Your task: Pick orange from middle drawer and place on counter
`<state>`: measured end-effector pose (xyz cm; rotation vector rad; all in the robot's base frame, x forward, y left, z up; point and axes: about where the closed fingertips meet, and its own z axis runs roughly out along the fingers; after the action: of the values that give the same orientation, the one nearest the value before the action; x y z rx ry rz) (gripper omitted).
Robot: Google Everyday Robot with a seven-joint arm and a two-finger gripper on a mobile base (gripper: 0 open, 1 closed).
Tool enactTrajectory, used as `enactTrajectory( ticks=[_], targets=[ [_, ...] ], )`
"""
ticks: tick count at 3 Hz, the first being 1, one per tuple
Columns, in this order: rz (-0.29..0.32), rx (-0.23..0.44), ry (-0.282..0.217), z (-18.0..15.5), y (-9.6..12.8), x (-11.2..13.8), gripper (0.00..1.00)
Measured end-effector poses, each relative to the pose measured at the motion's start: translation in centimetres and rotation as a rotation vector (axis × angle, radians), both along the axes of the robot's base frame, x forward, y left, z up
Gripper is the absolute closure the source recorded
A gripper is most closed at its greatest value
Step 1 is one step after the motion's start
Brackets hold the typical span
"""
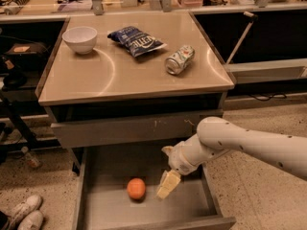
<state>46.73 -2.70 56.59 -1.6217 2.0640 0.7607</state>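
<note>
The orange's side (pixel 141 189) nearest the white arm, inside the open middle drawer, is the next place for my gripper, which should move there and then close on it.
The orange (pixel 136 189) lies on the flat floor of the open middle drawer (pixel 108 210), left of centre. My gripper (pixel 166 186) hangs inside the drawer from the white arm (pixel 249 143) that comes in from the right. Its pale fingertips sit just right of the orange, a small gap away and not touching it. The counter (pixel 120 71) is the tan steel tabletop above the drawers.
On the counter stand a white bowl (pixel 79 38) at back left, a blue snack bag (pixel 135 40) and a silver-green can (pixel 179 60). A partly open upper drawer front (pixel 129 128) overhangs the middle drawer. White shoes (pixel 21 214) lie on the floor at lower left.
</note>
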Motion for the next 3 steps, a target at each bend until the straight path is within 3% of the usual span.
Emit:
enactTrajectory(
  ticks=[2,3],
  targets=[
    [-0.028,0.103,0.050,-9.4,5.7,1.6,0.00],
    [-0.029,0.105,0.055,-9.7,5.8,1.5,0.00]
  ],
)
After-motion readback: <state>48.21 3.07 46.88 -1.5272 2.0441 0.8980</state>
